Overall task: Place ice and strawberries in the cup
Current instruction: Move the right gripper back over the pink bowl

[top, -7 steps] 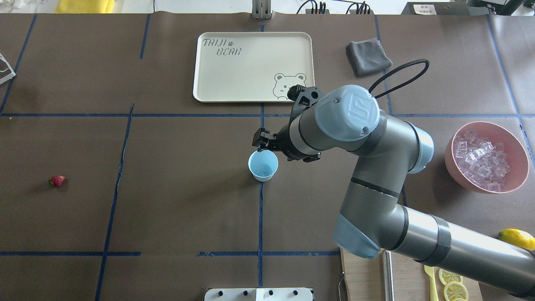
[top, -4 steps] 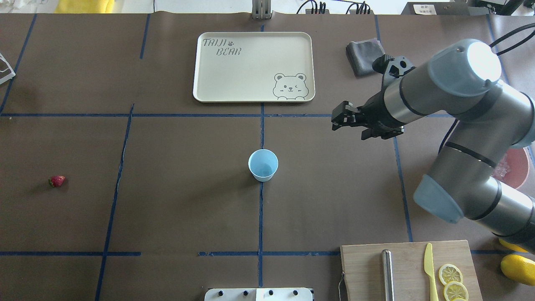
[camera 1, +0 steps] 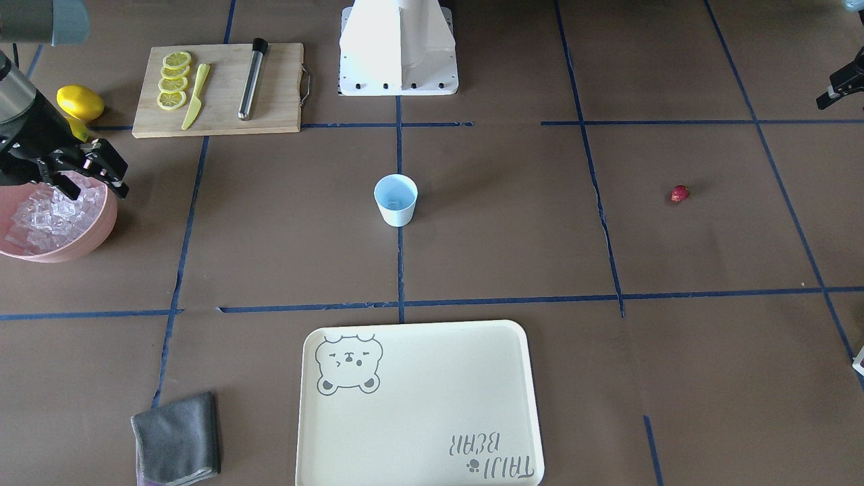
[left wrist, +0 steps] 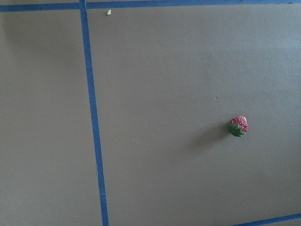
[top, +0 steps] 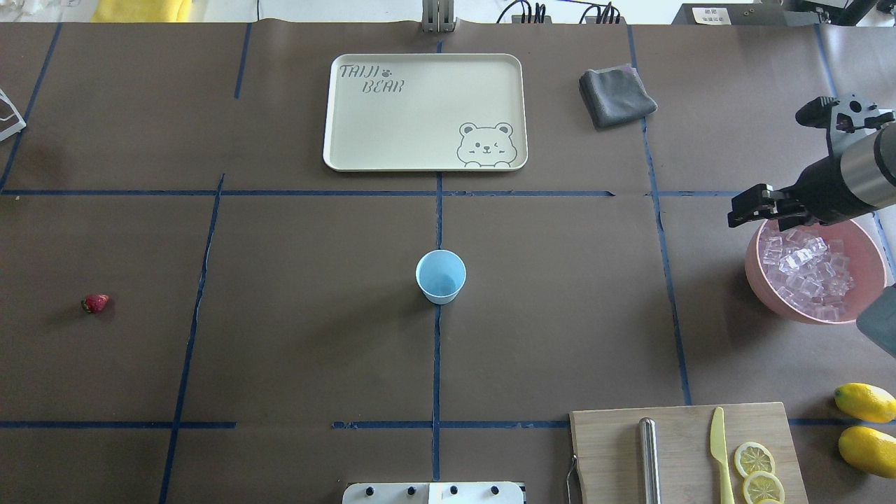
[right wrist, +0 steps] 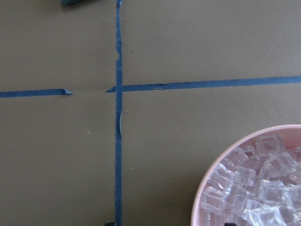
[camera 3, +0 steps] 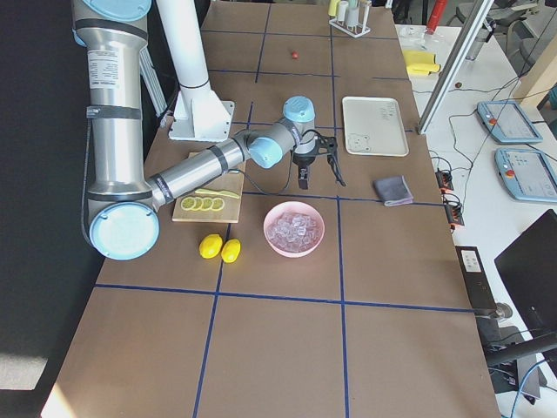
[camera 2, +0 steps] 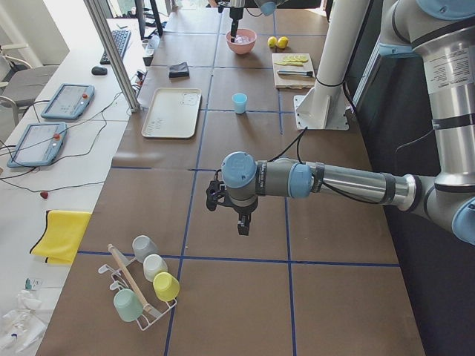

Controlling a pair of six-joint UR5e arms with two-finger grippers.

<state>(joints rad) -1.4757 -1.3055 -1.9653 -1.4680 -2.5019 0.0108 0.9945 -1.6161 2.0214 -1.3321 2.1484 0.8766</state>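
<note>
Next, I lower my right gripper to the ice in the pink bowl (camera 1: 72, 201) and grip a cube near the middle of the bowl.
The light blue cup (top: 440, 276) stands upright at the table's centre, also clear in the front view (camera 1: 395, 198). Ice (top: 805, 269) fills the pink bowl (top: 751, 267) at the right. My right gripper (top: 746, 208) hovers over the bowl's far left rim, open, with nothing between its fingers (camera 1: 101, 183). The right wrist view shows the ice (right wrist: 254, 188) at lower right. One strawberry (top: 96, 302) lies alone far left and appears in the left wrist view (left wrist: 238, 126). My left gripper (camera 1: 837, 88) shows plainly in the left view, high above the table; it is open.
A cream tray (top: 336, 140) lies beyond the cup, a grey cloth (top: 616, 94) to its right. A cutting board (top: 609, 448) with lemon slices, a yellow knife and a metal rod sits front right. Two lemons (top: 866, 420) lie beside it. The robot base (camera 1: 398, 47) stands behind the cup.
My right arm has swung right, from just above the cup to the pink bowl's rim. The cup and strawberry have not moved.
</note>
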